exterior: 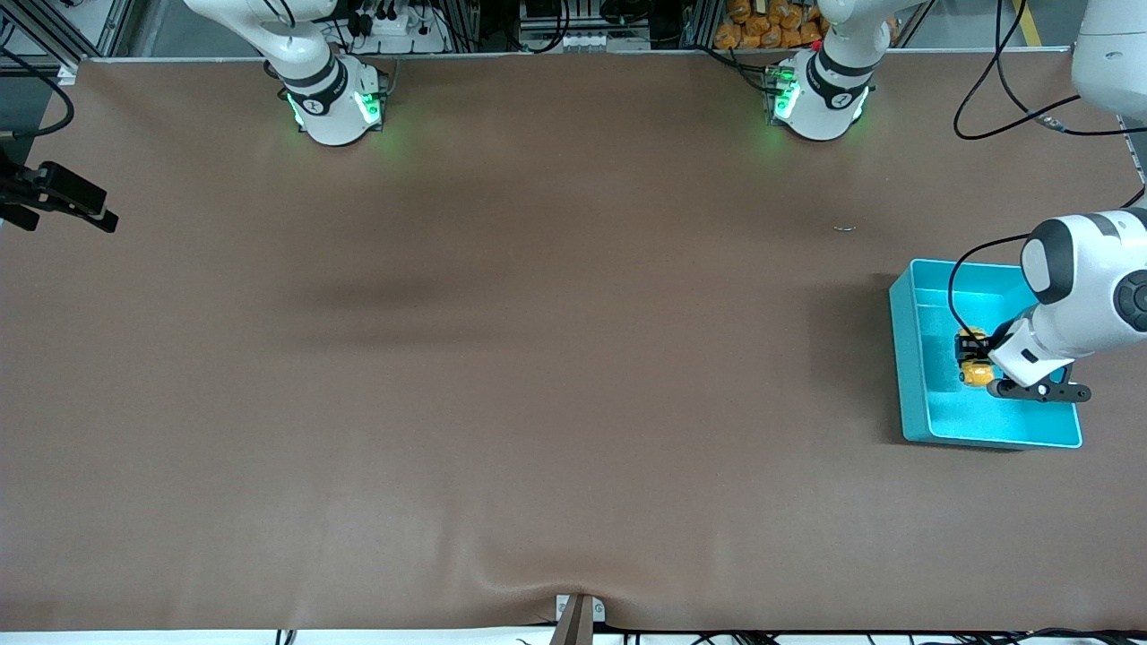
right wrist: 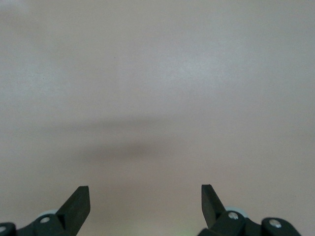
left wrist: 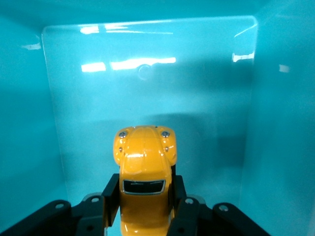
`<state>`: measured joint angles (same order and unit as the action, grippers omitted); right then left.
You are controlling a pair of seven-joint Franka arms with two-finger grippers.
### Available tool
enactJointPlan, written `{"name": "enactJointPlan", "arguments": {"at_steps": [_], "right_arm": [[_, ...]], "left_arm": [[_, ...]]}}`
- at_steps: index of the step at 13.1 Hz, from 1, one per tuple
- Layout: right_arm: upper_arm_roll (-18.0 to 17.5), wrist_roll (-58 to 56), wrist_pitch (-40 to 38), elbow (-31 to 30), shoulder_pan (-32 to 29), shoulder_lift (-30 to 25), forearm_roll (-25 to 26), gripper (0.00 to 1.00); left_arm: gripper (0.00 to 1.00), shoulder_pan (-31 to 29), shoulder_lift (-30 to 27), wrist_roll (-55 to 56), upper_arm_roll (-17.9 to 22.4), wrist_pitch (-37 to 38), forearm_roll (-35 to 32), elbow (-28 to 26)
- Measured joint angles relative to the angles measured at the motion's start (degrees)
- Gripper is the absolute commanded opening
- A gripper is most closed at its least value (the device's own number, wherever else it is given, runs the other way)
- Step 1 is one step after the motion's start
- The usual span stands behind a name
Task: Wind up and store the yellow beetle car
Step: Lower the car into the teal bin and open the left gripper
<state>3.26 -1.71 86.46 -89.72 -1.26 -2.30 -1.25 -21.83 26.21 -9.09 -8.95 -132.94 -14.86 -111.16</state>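
Observation:
The robot's left gripper will put the yellow beetle car down on the teal bin's bottom, around the middle (exterior: 959, 365) (left wrist: 142, 161).
The yellow beetle car (left wrist: 143, 152) is pinched between the black fingers of my left gripper (left wrist: 145, 189), which is shut on its sides. In the front view the car (exterior: 978, 373) hangs inside the teal bin (exterior: 907, 358) at the left arm's end of the table, with the left gripper (exterior: 972, 356) lowered into the bin. I cannot tell whether the car touches the bin floor (left wrist: 147, 83). My right gripper (right wrist: 145, 196) is open over bare brown table with nothing between its fingers.
A tiny dark scrap (exterior: 844, 227) lies on the table, farther from the front camera than the bin. My black right gripper juts in at the right arm's end of the table. A bracket (exterior: 578, 614) sits at the table's near edge.

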Motion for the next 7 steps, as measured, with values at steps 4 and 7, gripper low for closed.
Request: {"name": "enactJointPlan", "arguments": {"at_steps": [4,7], "right_arm": [[0.0,0.0,0.0,0.0,0.0,0.0,0.0,1.00],[0.0,0.0,0.0,0.0,0.0,0.0,0.0,1.00]], "left_arm": [[0.00,-0.1,1.7,0.0,0.0,-1.2,-0.1,-0.2],[0.00,-0.1,2.8,0.3,0.0,-2.5,-0.1,-0.2]]}}
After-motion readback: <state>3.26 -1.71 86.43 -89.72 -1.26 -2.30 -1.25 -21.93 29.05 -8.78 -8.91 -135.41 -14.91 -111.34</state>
